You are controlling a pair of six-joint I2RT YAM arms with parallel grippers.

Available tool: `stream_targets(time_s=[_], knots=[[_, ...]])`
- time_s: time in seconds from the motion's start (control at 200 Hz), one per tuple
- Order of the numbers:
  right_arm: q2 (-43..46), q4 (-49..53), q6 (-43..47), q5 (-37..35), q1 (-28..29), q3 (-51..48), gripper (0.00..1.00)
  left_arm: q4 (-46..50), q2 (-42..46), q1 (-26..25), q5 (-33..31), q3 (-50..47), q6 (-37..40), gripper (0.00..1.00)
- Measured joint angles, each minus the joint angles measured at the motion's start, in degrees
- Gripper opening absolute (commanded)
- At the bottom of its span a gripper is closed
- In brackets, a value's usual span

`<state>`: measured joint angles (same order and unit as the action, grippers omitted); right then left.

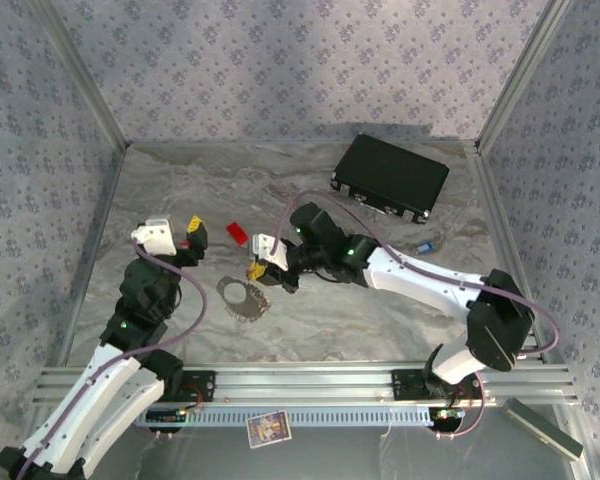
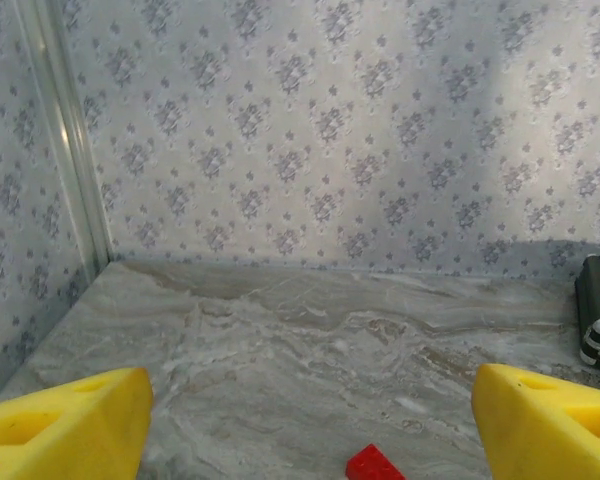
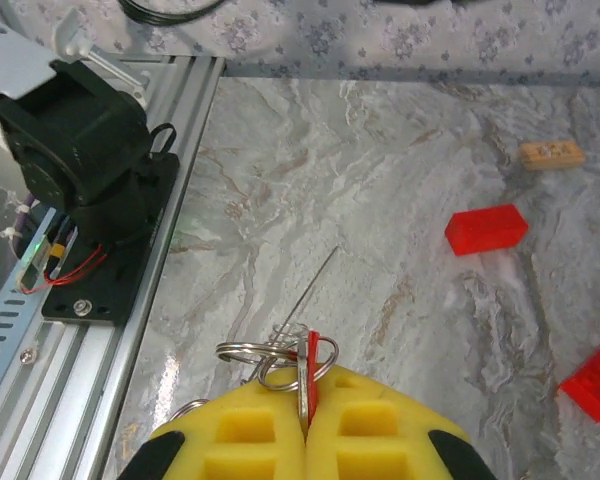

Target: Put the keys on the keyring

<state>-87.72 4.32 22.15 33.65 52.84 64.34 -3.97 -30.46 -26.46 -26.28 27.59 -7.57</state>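
The robot's right gripper needs to release the small silvery key, now held just above the keyring, on the bare table [image 1: 315, 263] between the flat red piece and the blue key.
My right gripper [image 3: 305, 385] is shut on a small silvery key and a separate red tag [image 3: 311, 352], held edge-on between the yellow pads. Small metal split rings [image 3: 252, 351] hang round the key, and a thin metal plate hangs from them. In the top view this gripper [image 1: 258, 268] holds up the keyring [image 1: 245, 298], its grey metal plate with a large hole hanging above the table. A blue key [image 1: 425, 246] lies far right. My left gripper [image 1: 194, 232] stands open to the left, its yellow fingers [image 2: 65, 420] wide apart with nothing between them.
A black rectangular box [image 1: 390, 177] sits at the back right. A flat red piece [image 1: 237, 232] lies between the two grippers. In the right wrist view there are two red blocks [image 3: 485, 228] and a tan piece [image 3: 552, 153]. Aluminium rail [image 1: 310, 382] runs along the near edge.
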Motion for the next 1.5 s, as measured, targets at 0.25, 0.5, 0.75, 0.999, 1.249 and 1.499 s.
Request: stream_targets(time_s=[0.25, 0.5, 0.75, 0.999, 1.249, 1.499], knots=[[-2.3, 0.6, 0.2, -4.9, -5.6, -5.0, 0.0, 2.7, -3.9, 0.6, 3.4, 0.0, -2.2, 0.85], [-3.7, 7.5, 6.7, -13.7, -10.1, -5.4, 0.0, 3.1, -5.3, 0.9, 5.6, 0.0, -2.4, 0.86], [-5.4, 12.5, 12.5, -21.6, -11.6, -5.5, 0.0, 2.9, -7.3, 1.3, 6.4, 0.0, -3.0, 0.86], [-9.2, 15.3, 15.7, -29.1, -12.2, -5.5, 0.09, 2.5, -9.8, 1.7, 9.1, 0.0, -3.5, 0.87], [-10.6, 15.5, 14.7, -35.4, -12.9, -4.9, 0.32, 1.8, -10.6, 1.7, 11.3, 0.0, -4.1, 0.89], [-3.3, 15.4, 7.6, -33.7, -14.6, -4.9, 0.37, 0.7, -17.4, 1.8, 21.3, 1.0, -4.2, 0.9]])
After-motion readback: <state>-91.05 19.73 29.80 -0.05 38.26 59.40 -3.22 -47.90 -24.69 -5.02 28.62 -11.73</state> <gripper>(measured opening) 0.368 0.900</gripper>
